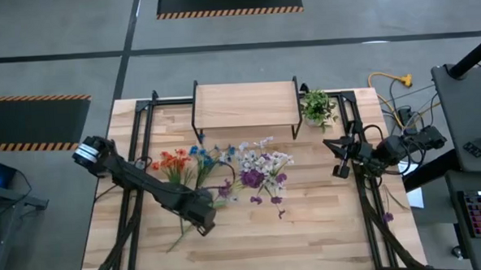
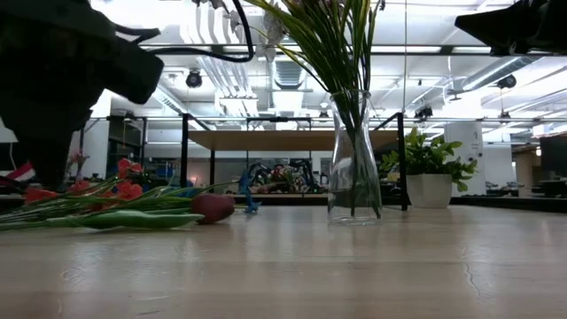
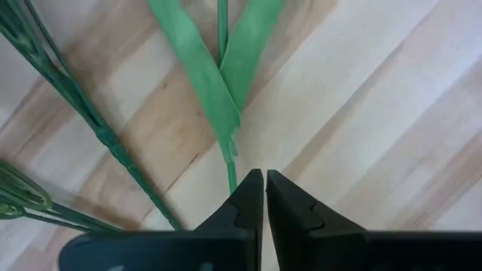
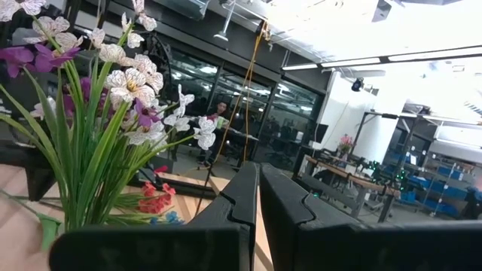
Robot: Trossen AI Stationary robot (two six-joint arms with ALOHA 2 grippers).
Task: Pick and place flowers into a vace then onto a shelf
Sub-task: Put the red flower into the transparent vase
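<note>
The thin green stem is outside the shut fingers of my left gripper, so next I open them and grip the stem just below its two leaves (image 3: 230, 160) before lifting it.
The clear glass vase (image 2: 354, 182) stands on the table in front of the shelf (image 1: 243, 105) and holds purple and white flowers (image 1: 262, 171) on long green stems. More flowers, orange-red (image 1: 172, 162) and blue (image 1: 201, 153), lie flat on the table to its left, stems pointing toward the near edge. My left gripper (image 3: 264, 181) is shut, low over the table at these stems; one green stem with two leaves (image 3: 226, 90) runs under its finger. My right gripper (image 4: 258, 184) is shut, in the air right of the vase. My left gripper points down at the table with its shut fingers. A thin green stem (image 3: 231, 172) vanishes behind the edge of one finger (image 3: 245, 199), not into the slit between the two. Whether the gripper touches the stem, I cannot tell.
A small leafy potted plant (image 1: 316, 107) stands at the shelf's right end. Black frame rails (image 1: 139, 131) run along the table's left and right sides. Bare wood lies along the near edge (image 1: 310, 238). A yellow cable (image 1: 393, 83) lies off the table at the right.
</note>
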